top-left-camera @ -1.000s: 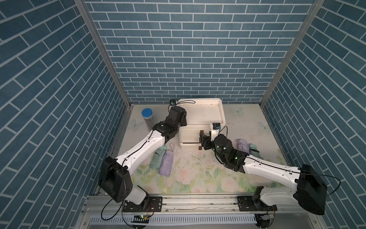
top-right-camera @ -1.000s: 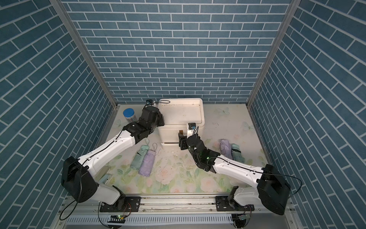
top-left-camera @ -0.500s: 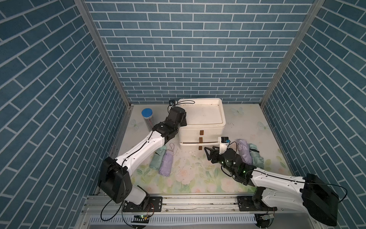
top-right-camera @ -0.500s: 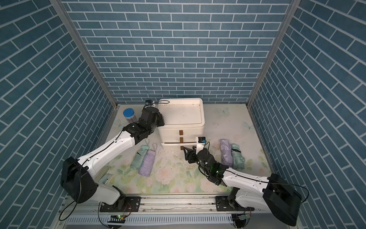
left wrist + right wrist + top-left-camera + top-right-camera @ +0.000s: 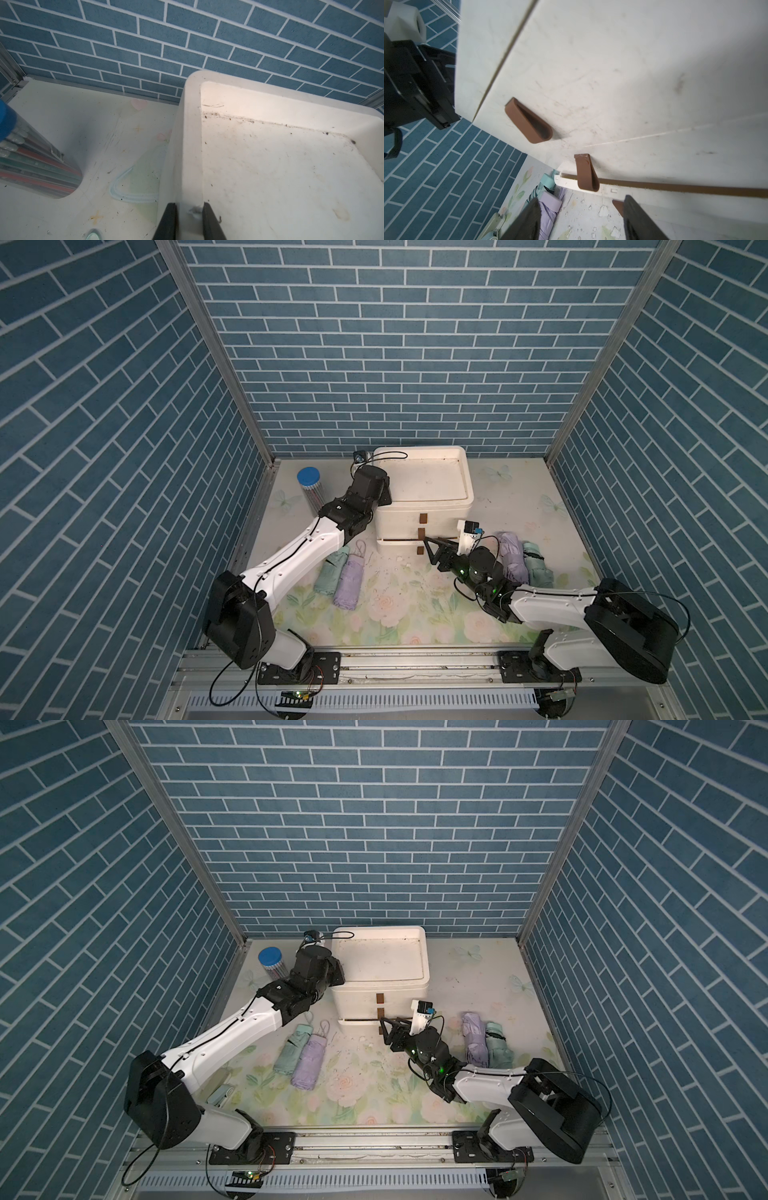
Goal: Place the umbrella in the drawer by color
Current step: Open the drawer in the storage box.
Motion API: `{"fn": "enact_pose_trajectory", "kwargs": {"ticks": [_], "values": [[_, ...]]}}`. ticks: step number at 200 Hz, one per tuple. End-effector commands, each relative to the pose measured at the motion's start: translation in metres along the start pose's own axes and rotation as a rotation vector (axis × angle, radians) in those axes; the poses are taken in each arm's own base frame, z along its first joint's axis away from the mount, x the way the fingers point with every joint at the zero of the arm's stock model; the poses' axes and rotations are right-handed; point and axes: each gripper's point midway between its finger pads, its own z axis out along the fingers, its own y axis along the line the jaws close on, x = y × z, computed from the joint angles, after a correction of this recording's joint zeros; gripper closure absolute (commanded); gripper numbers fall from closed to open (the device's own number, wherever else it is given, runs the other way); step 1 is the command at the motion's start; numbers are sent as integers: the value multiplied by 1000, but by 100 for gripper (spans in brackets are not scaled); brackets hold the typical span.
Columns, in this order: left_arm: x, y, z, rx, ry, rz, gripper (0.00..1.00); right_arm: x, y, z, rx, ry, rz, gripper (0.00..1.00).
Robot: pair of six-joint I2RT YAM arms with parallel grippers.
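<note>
The middle brown drawer handle is beyond my right gripper's open fingers, and its drawer is shut. Next, I reach farther in and pinch that drawer handle (image 5: 421, 533) before I pull.
The white drawer unit (image 5: 440, 516) stands at the back centre with three brown handles (image 5: 529, 121) down its front. A dark gap shows under the middle handle (image 5: 586, 173), where the bottom drawer stands slightly out. My left gripper (image 5: 189, 207) is shut on the rim of the unit's top tray (image 5: 191, 145). My right gripper (image 5: 430, 549) is open and empty, close in front of the lower handles. A green umbrella (image 5: 330, 574) and a purple umbrella (image 5: 349, 583) lie folded at the left. Another purple umbrella (image 5: 513, 558) and green umbrella (image 5: 536, 568) lie beside my right arm.
A clear tube with a blue cap (image 5: 309, 489) stands at the back left, near my left wrist. A small pale object (image 5: 220, 1094) lies near the front left edge. Brick-pattern walls close in three sides of the floral mat (image 5: 399, 614).
My right gripper drew back from the drawer front, then came forward again to the lower handles, staying open. The left arm has not moved.
</note>
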Motion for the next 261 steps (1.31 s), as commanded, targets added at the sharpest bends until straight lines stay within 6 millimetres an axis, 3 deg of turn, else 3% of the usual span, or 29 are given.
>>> {"fn": "enact_pose_trajectory", "kwargs": {"ticks": [1,172,203,247,261], "values": [[84,7,0,9,297,-7,100,-6,16,2,-106,-24,66,38],[87,11,-3,7,298,13,100,0,12,28,-139,-28,193,50],[88,11,-2,6,298,15,100,1,10,32,-127,-23,207,60],[88,12,-2,2,299,10,100,4,6,35,-109,-14,221,87],[88,12,-2,3,298,8,100,4,7,36,-111,-11,221,88]]}}
